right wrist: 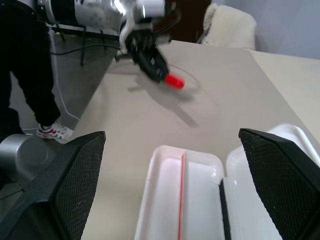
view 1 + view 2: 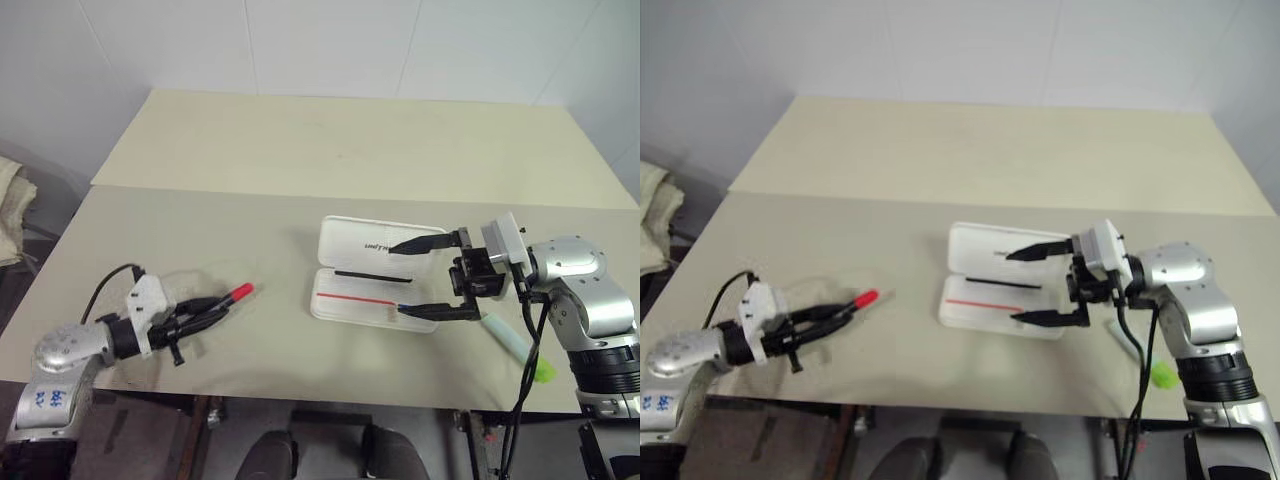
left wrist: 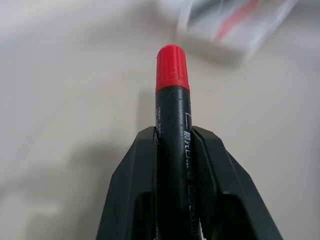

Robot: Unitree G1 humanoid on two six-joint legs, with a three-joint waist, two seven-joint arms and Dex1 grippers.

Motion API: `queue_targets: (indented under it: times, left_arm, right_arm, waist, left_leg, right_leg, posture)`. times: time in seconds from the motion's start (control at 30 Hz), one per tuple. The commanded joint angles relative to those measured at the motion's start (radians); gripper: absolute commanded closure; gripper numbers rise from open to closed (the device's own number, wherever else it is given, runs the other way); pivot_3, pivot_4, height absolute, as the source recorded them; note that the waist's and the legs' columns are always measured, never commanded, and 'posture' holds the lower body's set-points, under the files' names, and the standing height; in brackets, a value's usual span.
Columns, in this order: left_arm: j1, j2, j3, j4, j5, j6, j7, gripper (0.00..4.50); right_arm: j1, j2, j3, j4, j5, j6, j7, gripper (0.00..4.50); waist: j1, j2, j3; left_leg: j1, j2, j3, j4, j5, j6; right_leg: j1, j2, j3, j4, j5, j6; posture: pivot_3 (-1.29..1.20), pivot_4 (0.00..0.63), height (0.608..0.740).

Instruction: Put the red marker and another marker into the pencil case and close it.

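Observation:
My left gripper is to let go of the red marker in the pencil case's tray (image 2: 364, 287) between the black strip and the red line.
The red marker (image 2: 238, 292), black-barrelled with a red cap, is clamped in my left gripper (image 2: 215, 305) near the table's front left, a little above the surface; its cap sticks out past the fingers (image 3: 142, 165). The pencil case (image 2: 345, 240) lies open mid-table, lid flat at the back and the tray with a red line in front. My right gripper (image 2: 397, 280) hangs open over the case's right part, one finger above the lid and one above the tray. The other marker (image 2: 510, 338), pale with a lime-green end, lies at the front right beside my right arm.
A second table (image 2: 350, 140) butts against the far edge, with a wall behind it. A pale cloth (image 2: 10, 200) sits off the table's left side. A person's leg and shoe (image 1: 50, 131) stand beyond the table's front edge. The table's front edge runs close to both arms.

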Motion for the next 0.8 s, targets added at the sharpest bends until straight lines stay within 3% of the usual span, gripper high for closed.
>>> queue_targets:
  times: [0.03,0.23,0.57,0.8]
  left_arm:
    - [-0.068,0.033,-0.03,-0.048,-0.045,0.048,-0.042,3.88]
    - [-0.246,0.01,-0.183,-0.04,0.001,0.085,-0.069,3.88]
    - [-0.498,-0.217,-0.445,0.194,0.183,-0.007,-0.051,3.88]
    - [-0.586,-0.333,-0.539,0.335,0.272,-0.066,-0.058,3.88]
  right_arm:
    - [0.01,-0.004,-0.031,-0.009,-0.003,-0.014,-0.021,0.0]
    - [0.051,-0.033,-0.075,-0.023,-0.009,-0.015,-0.063,0.0]
    - [0.258,-0.135,-0.258,-0.144,0.023,0.022,-0.135,0.0]
    - [0.391,-0.148,-0.362,-0.252,0.052,0.058,-0.196,0.0]
  waist:
    - [-0.011,0.001,0.001]
    - [-0.018,0.002,0.001]
    - [-0.01,0.002,0.002]
    - [-0.014,0.001,0.002]
  left_leg:
    - [0.0,0.0,0.0,0.0,-0.001,0.0]
    - [-0.002,-0.001,0.002,-0.001,-0.002,0.002]
    - [-0.011,0.0,0.008,0.011,-0.003,0.003]
    - [-0.01,0.001,0.009,0.012,-0.002,0.003]
  right_leg:
    - [0.0,0.0,0.0,0.0,0.0,0.0]
    - [-0.004,0.0,-0.004,0.0,0.0,0.0]
    - [-0.003,0.0,-0.01,-0.003,0.001,0.001]
    - [0.001,0.001,-0.01,-0.007,0.002,0.003]
  posture:
    - [0.0,0.15,0.74]
    - [0.0,0.15,0.74]
    - [0.0,0.15,0.74]
    - [0.0,0.15,0.74]
